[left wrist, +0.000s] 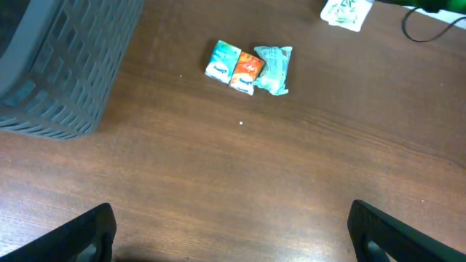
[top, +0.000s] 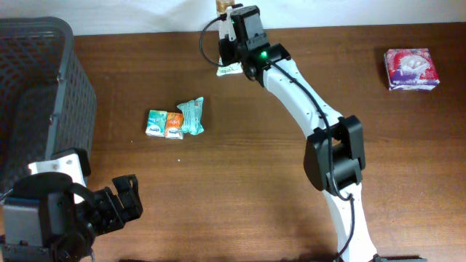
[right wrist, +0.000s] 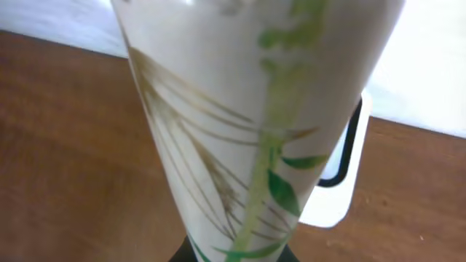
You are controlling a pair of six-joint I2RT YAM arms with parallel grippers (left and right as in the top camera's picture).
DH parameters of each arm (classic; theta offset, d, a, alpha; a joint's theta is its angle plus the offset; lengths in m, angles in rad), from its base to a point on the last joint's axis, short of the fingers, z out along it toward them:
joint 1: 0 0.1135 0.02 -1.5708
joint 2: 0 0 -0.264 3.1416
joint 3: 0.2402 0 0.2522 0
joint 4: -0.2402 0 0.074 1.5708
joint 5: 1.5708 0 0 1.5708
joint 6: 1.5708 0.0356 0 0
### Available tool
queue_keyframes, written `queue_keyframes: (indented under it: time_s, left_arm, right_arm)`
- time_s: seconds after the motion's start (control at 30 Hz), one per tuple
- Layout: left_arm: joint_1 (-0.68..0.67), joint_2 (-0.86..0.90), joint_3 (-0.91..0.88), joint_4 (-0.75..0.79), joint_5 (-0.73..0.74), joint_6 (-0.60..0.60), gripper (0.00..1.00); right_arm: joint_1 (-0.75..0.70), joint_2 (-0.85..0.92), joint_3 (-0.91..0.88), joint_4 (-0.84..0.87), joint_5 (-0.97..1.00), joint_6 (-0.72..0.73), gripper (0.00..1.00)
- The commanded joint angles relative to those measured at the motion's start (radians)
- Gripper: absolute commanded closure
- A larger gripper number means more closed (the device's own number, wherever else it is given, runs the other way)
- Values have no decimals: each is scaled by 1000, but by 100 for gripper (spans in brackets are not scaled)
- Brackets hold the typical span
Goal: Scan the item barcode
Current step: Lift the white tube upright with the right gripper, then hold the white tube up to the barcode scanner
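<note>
My right gripper is to let go of the white tube on the bare wood [top: 418, 124] just in front of the pink and purple packet.
The item is a white tube printed with green leaves [right wrist: 247, 109]. It fills the right wrist view, and my right gripper [right wrist: 237, 251] is shut on its lower end. From overhead the tube [top: 228, 70] shows at the table's far edge, just under the right gripper [top: 231, 54]. It also appears at the top of the left wrist view as a white tube [left wrist: 348, 11]. No barcode shows on the face I see. My left gripper [top: 124, 200] hangs open over bare wood at the near left, its fingers [left wrist: 91, 233] wide apart and empty.
A dark grey basket [top: 44, 80] stands at the far left. Three small packets, teal, orange and mint green [top: 175, 121], lie together left of centre. A pink and purple packet [top: 412, 68] lies at the far right. A white piece with a black rim [right wrist: 346, 156] sits behind the held tube.
</note>
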Motion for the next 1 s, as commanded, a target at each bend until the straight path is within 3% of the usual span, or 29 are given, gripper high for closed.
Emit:
queue_keyframes:
  time_s: [0.0,0.1,0.17,0.3,0.43,0.73,0.97]
  left_arm:
    - [2,-1,1,2,-11,-5,1]
    - [2,-1,1,2,-11,-5,1]
    - [2,-1,1,2,-11,-5,1]
    - [2,-1,1,2,-11,-5,1]
    - [2,-1,1,2,-11,-5,1]
    - [2,-1,1,2,-11,-5,1]
    - [2,-1,1,2,-11,-5,1]
  right_arm:
    - [-3,29,24,24,25,60,96]
    - [-28,10,27,27,2,282,96]
    - [-61,3,39,51,-106,403,96]
    - [-146,9,42,182,-301,783,96]
    - [-142,11,42,262,-320,988,96]
    - [-68,85,41,185,-328,1020,96]
    - [-66,86,41,105,-339,893,96]
